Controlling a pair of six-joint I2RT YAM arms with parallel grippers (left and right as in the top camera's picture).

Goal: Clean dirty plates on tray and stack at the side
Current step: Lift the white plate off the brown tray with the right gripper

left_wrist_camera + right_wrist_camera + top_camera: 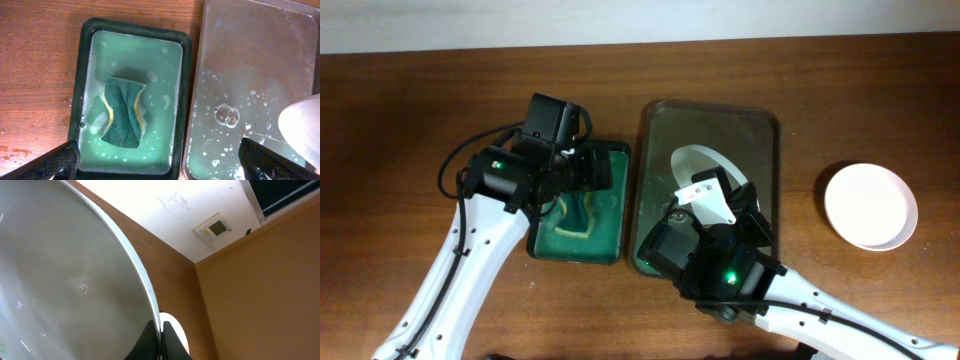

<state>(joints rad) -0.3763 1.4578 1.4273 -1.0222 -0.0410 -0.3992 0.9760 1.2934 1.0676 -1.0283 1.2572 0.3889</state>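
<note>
The robot's right gripper should release the tilted white plate on top of the second white plate (871, 206) (173, 332) next to the dark tray.
My right gripper (161, 336) is shut on the rim of a white plate (65, 280) and holds it tilted on edge over the dark tray (760, 135). In the overhead view this plate (703, 163) shows just beyond the right gripper (718, 200). Its edge also shows in the left wrist view (302, 127). A second white plate (870, 206) lies on the table to the right of the tray, and a sliver of it shows in the right wrist view (179, 330). My left gripper (160, 170) is open and empty above the green container (87, 60), which holds a sponge (124, 112). A third plate is out of view.
The green container (610, 235) sits just left of the tray and holds soapy water. The tray floor (250, 75) is wet with foam spots. A black cable (455, 165) loops beside the left arm. The wooden table (400, 120) runs back to a white wall.
</note>
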